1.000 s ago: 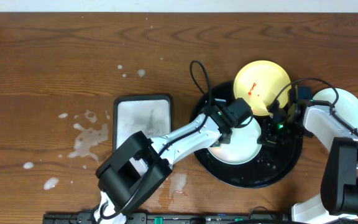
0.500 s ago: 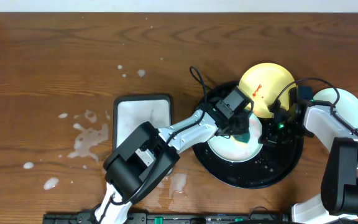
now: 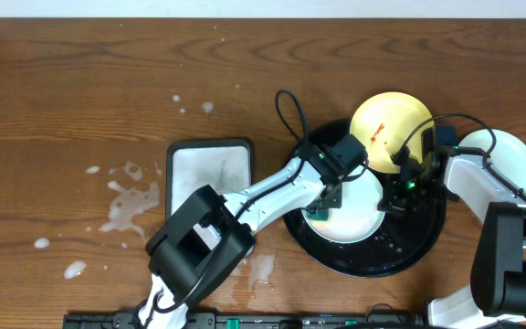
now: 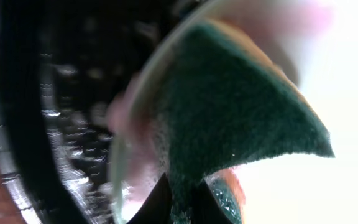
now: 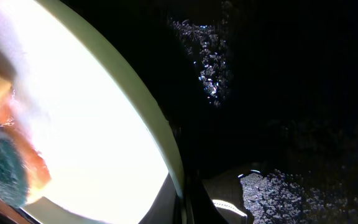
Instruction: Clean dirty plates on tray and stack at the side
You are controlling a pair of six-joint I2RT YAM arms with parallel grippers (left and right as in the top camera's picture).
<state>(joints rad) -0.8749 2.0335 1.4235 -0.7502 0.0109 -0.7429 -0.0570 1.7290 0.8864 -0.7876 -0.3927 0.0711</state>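
Next, I open my left gripper and let go of the green sponge in the middle of the white sponge tray (image 3: 214, 206).
A pale mint plate (image 3: 354, 215) lies in the black tray (image 3: 382, 260). My left gripper (image 3: 321, 209) is shut on a green sponge (image 4: 229, 112) and presses it on the plate's left part; the plate's rim (image 4: 120, 162) shows beside the sponge. My right gripper (image 3: 392, 198) is shut on the plate's right rim (image 5: 179, 180); the bright plate (image 5: 86, 112) and the sponge (image 5: 5, 171) show in that view too. A pale yellow plate (image 3: 389, 128) with a red smear rests at the tray's far rim. A third pale plate (image 3: 511, 155) lies right of the tray.
A white rectangular dark-rimmed sponge tray (image 3: 210, 178) sits left of the black tray. Water spots (image 3: 131, 206) mark the wood at the left. The black tray's floor (image 5: 291, 93) is wet. A cable (image 3: 290, 114) loops over the left arm.
My left gripper swept the sponge right across the mint plate, then back to the plate's left side. The right gripper has stayed on the rim.
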